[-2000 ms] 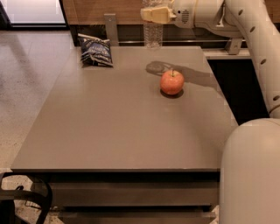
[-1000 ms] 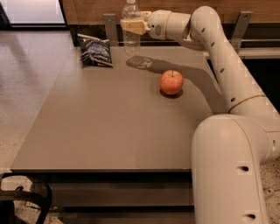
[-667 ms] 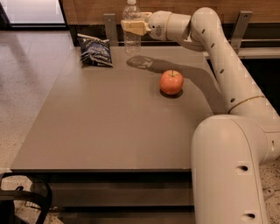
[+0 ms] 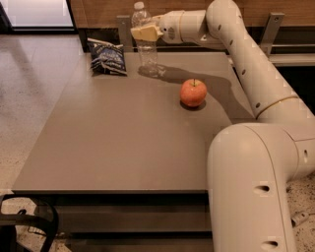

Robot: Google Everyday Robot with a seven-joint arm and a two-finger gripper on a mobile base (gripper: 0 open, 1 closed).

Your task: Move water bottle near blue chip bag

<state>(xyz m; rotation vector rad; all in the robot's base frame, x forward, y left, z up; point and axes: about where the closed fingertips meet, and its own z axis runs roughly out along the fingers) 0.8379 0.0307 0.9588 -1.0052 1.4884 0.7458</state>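
My gripper has the water bottle. It will let go of it on the grey table [image 4: 144, 73] beside the blue chip bag, near the table's far edge.
The water bottle [image 4: 146, 51], clear ribbed plastic with a white cap, is held upright above the far edge of the grey table [image 4: 123, 133]. My gripper [image 4: 144, 33] is shut on the water bottle at its upper body, with the tan fingers [image 4: 142, 33] across its bare clear plastic. The bottle's base is a little above the table surface. The blue chip bag [image 4: 106, 56], dark navy with white lettering, stands upright at the far left corner, a short way to the left of the bottle.
A red apple [image 4: 193, 92] sits on the table to the right of the bottle, under my arm [image 4: 246, 64]. A wooden wall [image 4: 98, 12] runs behind the far edge. Speckled floor [image 4: 29, 88] lies to the left.
The bottle has come down in my gripper and is held lower, with its base still just above the table next to the chip bag. The apple and the bag have not moved.
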